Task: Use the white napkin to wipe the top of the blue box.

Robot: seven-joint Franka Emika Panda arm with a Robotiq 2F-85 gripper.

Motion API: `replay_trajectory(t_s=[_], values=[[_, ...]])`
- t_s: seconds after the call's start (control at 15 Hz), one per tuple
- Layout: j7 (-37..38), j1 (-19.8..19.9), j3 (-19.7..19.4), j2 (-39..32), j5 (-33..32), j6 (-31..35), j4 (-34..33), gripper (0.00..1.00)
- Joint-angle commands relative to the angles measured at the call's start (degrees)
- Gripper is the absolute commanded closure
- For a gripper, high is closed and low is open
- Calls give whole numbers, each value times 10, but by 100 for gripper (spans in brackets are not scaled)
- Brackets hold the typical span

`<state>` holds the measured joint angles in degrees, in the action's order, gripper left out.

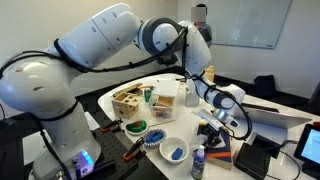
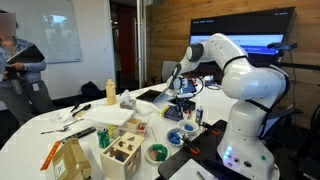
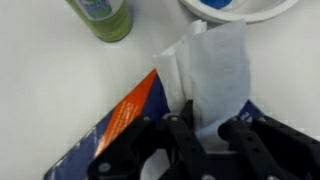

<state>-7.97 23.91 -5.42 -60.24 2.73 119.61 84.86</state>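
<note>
Next, I let go of the white napkin on the table (image 1: 184,125) between the blue book and the clear container.
In the wrist view my gripper (image 3: 212,138) is shut on the white napkin (image 3: 212,65). The napkin hangs between the fingers and spreads over a corner of the blue book (image 3: 122,115). The book is dark blue with an orange band and lies flat on the white table, and the fingers hide most of it. In an exterior view the gripper (image 1: 213,127) points down over the book (image 1: 221,152) near the table's edge. It also shows low over the table in an exterior view (image 2: 181,98).
A green bottle (image 3: 100,15) and a white bowl with blue contents (image 3: 235,10) stand just beyond the napkin. Another bowl (image 1: 157,134), a wooden box (image 1: 128,101) and a laptop (image 1: 280,112) also stand on the table.
</note>
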Motion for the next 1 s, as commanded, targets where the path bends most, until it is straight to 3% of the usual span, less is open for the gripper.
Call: replay_trajectory(t_s=[0.0, 0.4, 0.93], values=[[-20, -15, 6, 54, 10, 19, 94, 97], [4, -22, -18, 59, 8, 52, 99, 97], [-14, -60, 26, 88, 7, 91, 127, 97]])
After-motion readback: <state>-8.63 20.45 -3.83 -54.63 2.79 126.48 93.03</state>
